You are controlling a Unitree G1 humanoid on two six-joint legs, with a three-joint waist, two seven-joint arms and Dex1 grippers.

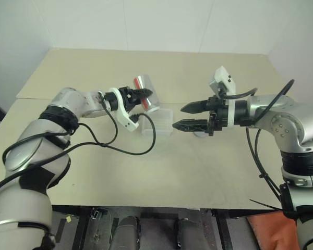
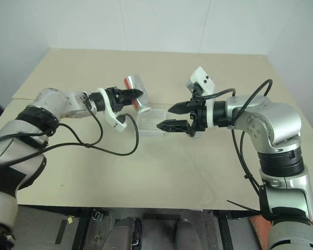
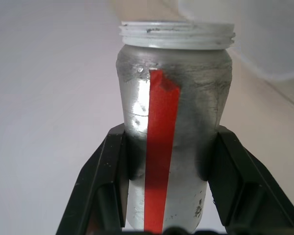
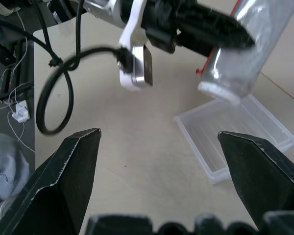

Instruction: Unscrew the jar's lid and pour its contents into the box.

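Note:
Next, my left gripper lets go of the jar on the table (image 1: 124, 125) beside the box, across from where my right gripper is.
My left gripper (image 1: 146, 96) is shut on the jar (image 1: 145, 83), a silvery cylinder with a red stripe (image 3: 161, 147). The jar hangs tilted, its open threaded mouth (image 4: 219, 93) pointing down over the far end of the box (image 1: 160, 124), a shallow clear tray on the table. The lid is off the jar; a small greyish round piece (image 1: 200, 134) on the table under my right gripper looks like it. My right gripper (image 1: 178, 117) is open and empty, level, just right of the box and pointing at it. I cannot make out the contents.
The beige table (image 1: 161, 172) stretches wide in front of and behind the box. A black cable (image 1: 120, 148) loops from my left wrist through the air back to the arm. The table's back edge meets a white wall.

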